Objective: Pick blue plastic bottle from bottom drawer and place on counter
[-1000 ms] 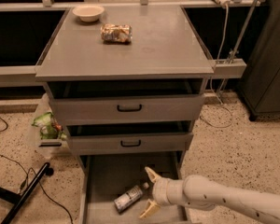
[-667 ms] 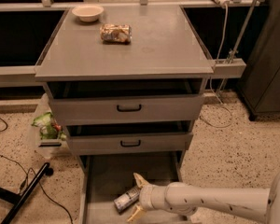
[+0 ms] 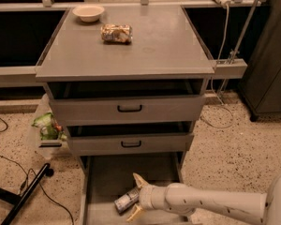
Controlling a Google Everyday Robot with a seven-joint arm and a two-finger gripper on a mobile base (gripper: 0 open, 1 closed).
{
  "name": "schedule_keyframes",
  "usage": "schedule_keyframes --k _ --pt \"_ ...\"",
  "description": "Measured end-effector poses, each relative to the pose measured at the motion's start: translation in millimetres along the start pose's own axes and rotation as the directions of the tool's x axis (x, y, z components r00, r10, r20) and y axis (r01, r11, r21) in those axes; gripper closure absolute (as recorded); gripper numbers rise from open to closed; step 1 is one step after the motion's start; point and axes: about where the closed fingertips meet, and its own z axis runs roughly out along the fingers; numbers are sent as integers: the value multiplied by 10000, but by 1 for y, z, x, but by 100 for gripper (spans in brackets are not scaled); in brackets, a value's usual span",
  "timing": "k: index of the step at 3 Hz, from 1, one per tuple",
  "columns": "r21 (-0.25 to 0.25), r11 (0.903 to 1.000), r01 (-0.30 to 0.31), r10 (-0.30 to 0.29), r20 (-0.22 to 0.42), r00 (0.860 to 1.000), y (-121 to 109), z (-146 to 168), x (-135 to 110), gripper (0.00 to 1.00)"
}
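Next, I close my gripper on the arm-side end point(image 3: 135, 195) of the blue plastic bottle, so that the bottle's far end sticks out of my fingers.
The blue plastic bottle point(image 3: 126, 201) lies on its side on the floor of the open bottom drawer point(image 3: 100, 182), a grey tray at the foot of the cabinet. My gripper point(image 3: 135, 198) reaches in from the lower right on a white arm. Its two pale fingers are spread, one above and one below the bottle's right end, around it but not closed on it. The counter point(image 3: 145, 50) is the flat grey top of the cabinet, far above.
A beige bowl point(image 3: 88, 12) and a foil snack packet point(image 3: 116, 33) sit on the counter. Two grey drawers with black handles point(image 3: 129, 108) stand slightly open above the bottom drawer. A green bag point(image 3: 47, 126) lies in a pale bin at the cabinet's left. Black cables and a stand leg point(image 3: 23, 198) lie on the floor at left.
My gripper has moved left across the bottom drawer toward the bottle and now has its fingers around the bottle's end. The bottle has not moved.
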Motion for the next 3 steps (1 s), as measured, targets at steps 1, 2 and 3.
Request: schedule_keyframes --k 1,2,3 --pt "38 9996 273 -273 184 9995 -13 27 10 0" --pt "-7 9983 585 -585 -105 9982 -23 49 22 0" --pt "-204 9962 848 -858 -584 9946 -30 61 41 0"
